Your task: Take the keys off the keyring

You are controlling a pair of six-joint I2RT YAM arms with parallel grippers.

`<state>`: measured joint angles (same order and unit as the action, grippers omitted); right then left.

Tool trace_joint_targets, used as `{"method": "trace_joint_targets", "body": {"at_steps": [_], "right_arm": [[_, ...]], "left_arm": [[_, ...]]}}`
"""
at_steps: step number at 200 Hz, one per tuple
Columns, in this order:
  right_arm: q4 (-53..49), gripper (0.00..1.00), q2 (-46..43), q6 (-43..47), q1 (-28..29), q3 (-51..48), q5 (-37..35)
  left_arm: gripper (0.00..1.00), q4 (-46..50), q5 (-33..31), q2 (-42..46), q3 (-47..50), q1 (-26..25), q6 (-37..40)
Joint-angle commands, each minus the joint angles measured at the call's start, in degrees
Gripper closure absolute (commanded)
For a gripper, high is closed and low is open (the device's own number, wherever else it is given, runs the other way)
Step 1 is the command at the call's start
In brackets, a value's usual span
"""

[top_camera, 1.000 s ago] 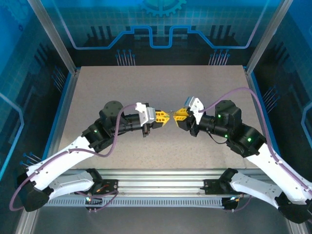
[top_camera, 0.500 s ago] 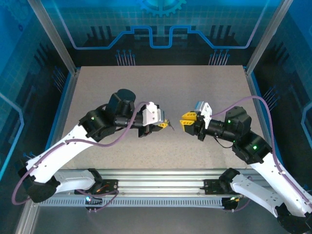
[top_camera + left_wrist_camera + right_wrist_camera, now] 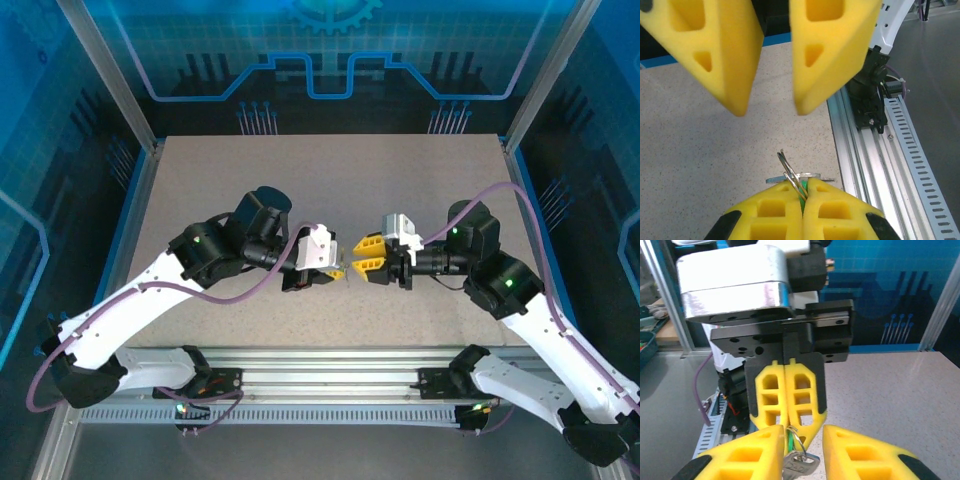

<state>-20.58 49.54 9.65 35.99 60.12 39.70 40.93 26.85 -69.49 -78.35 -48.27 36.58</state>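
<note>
The keyring and the green piece are pinched together in my left gripper, so next my right gripper takes hold of the exposed wire [image 3: 789, 169] before my left gripper opens and regrips.
My left gripper [image 3: 334, 271] is shut on the wire keyring [image 3: 787, 167], with a green piece [image 3: 803, 189] pinched between its yellow pads. A silver key [image 3: 774, 179] hangs on the ring, just beyond the fingertips. My right gripper [image 3: 362, 256] faces it tip to tip with its jaws open. In the right wrist view, the right gripper [image 3: 803, 426] is still short of the tips of the left gripper [image 3: 792, 420]. The keyring [image 3: 801, 444] and the key [image 3: 798, 465] hang just beyond the right fingertips, not yet between them.
Both arms meet over the near middle of the speckled table [image 3: 300, 180]. The aluminium rail [image 3: 330, 360] runs along the table's front edge, close below the grippers. Blue enclosure walls stand at the back and sides.
The grippers met, drew apart, and have now closed in again. The right gripper swung back left and opened wider. The left gripper stayed shut on the keyring and shifted slightly toward the front and down.
</note>
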Motion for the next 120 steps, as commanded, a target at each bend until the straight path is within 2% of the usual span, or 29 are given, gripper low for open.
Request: {"method": "trace_joint_targets", "body": {"at_steps": [1,69,83,120], "right_arm": [[-2.8,0.70,1.1,2.8,1.0,2.0,4.5],[-7.1,0.72,4.2,5.6,3.6,3.9,1.6],[-7.2,0.78,4.7,5.6,3.8,4.1,1.7],[-6.8,0.85,5.0,5.5,4.2,4.4,1.6]], "left_arm": [[1.00,0.8,2.5,0.9,-1.6,-0.4,1.7],[1.00,-1.8,3.3,2.8,0.0,-0.4,1.5],[1.00,-2.3,3.3,3.3,0.5,-0.3,1.4],[1.00,-2.5,3.3,3.5,1.0,-0.4,1.4]]}}
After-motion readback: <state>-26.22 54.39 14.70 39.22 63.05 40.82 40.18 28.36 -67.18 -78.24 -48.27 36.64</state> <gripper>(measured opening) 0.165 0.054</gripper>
